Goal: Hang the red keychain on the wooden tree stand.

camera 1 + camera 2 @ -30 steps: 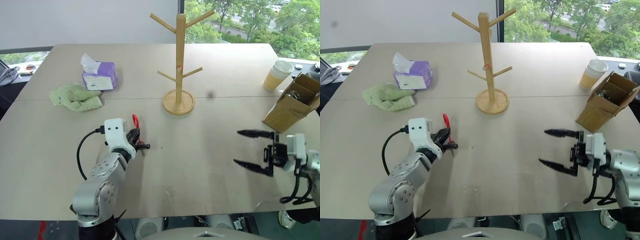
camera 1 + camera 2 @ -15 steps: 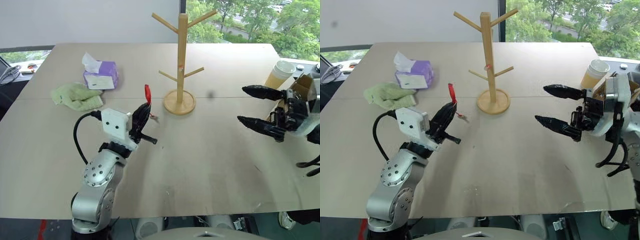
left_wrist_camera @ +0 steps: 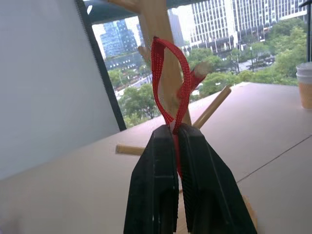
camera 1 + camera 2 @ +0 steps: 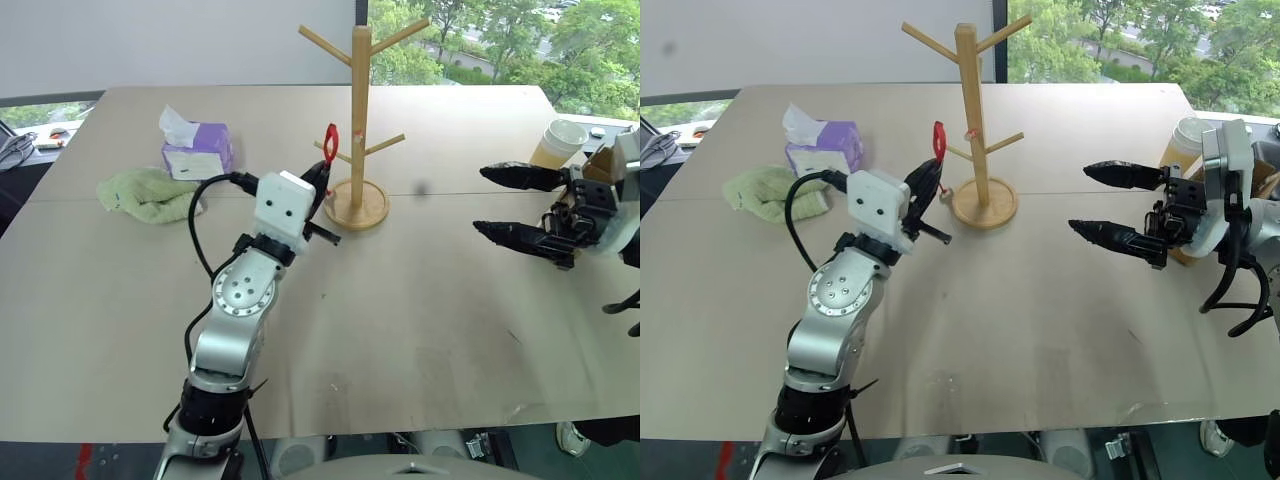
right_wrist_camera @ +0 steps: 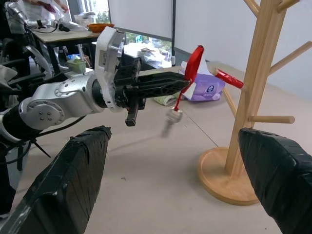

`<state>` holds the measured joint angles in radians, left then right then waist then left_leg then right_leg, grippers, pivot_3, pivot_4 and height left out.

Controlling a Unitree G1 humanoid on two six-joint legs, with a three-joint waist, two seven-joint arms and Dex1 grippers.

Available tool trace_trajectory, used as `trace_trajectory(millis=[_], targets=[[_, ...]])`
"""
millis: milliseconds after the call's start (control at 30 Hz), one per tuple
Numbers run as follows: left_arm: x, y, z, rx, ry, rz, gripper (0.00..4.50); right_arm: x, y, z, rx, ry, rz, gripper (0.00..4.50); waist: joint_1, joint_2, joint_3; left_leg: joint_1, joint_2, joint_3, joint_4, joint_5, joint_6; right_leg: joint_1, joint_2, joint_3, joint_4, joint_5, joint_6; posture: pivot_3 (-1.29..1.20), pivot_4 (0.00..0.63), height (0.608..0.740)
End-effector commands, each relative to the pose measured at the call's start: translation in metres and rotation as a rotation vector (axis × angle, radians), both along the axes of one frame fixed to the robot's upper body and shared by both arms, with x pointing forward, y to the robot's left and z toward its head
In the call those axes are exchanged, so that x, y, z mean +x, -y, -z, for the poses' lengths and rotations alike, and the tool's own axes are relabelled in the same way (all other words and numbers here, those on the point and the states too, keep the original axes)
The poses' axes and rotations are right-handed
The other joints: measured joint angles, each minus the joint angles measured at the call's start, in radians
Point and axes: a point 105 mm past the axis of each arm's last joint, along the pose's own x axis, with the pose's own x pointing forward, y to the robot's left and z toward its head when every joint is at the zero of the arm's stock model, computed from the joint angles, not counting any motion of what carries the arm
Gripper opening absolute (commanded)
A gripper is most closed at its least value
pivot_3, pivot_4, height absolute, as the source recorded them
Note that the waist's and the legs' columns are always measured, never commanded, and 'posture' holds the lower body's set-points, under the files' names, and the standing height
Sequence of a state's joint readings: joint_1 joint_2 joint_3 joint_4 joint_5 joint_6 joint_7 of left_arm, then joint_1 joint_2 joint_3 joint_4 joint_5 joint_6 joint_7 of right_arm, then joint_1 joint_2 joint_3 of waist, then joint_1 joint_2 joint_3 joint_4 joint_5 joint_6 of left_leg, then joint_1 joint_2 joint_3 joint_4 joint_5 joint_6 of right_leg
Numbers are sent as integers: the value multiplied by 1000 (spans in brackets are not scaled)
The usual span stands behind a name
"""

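I should use my left gripper to release the red keychain on the wooden tree stand's lower peg (image 4: pixel 359 152) (image 3: pixel 198 80), the one that sticks out toward me.
The red keychain (image 4: pixel 330 140) is a red cord loop standing up from my left gripper (image 4: pixel 322 176), which is shut on the cord. Its small metal key (image 5: pixel 171 117) dangles below the fingers. The gripper is raised above the table, just left of the wooden tree stand (image 4: pixel 360 110), with the loop close to the stand's lower left peg (image 3: pixel 131 149). In the left wrist view the loop (image 3: pixel 168 78) overlaps the pole. My right gripper (image 4: pixel 482 200) hovers open to the right of the stand, pointing left with nothing between its fingers (image 5: pixel 73 170).
A purple tissue box (image 4: pixel 200 155) and a green cloth (image 4: pixel 150 195) lie at the back left. Stacked paper cups (image 4: pixel 560 148) and a cardboard box (image 4: pixel 605 165) stand at the right edge, behind my right gripper. The stand's round base (image 4: pixel 357 205) sits mid-table.
My left gripper has lifted the keychain off the table and carried it up and right, close to the stand. The right gripper rose from low over the table's right side, then held still.
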<state>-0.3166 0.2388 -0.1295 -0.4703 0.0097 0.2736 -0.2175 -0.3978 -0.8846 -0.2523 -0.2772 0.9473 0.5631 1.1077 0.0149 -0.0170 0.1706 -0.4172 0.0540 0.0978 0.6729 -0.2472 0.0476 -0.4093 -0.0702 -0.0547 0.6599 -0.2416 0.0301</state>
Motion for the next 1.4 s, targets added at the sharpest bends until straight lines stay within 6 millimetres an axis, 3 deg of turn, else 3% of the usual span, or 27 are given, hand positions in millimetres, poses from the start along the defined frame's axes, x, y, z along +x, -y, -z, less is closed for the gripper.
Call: trace_trajectory(millis=[33,300,1067,1400], targets=[[-1,6,-16,-3,72,14,55,-1,1,-9,-14,41,-2,4500,1,0,0,0,0,0,0,0,0,0,0,0,0,0,0,0,150,740],[2,14,-22,12,98,30,55,0,0,-7,-13,48,10,4500,1,0,0,0,0,0,0,0,0,0,0,0,0,0,0,0,150,740],[18,19,-2,101,7,-31,55,0,-1,-6,3,67,31,4500,0,0,0,0,0,0,0,0,0,0,0,0,0,0,0,0,150,740],[15,29,-7,100,33,9,55,-3,-1,-5,9,69,35,4500,0,0,0,0,0,0,0,0,0,0,0,0,0,0,0,0,150,740]])
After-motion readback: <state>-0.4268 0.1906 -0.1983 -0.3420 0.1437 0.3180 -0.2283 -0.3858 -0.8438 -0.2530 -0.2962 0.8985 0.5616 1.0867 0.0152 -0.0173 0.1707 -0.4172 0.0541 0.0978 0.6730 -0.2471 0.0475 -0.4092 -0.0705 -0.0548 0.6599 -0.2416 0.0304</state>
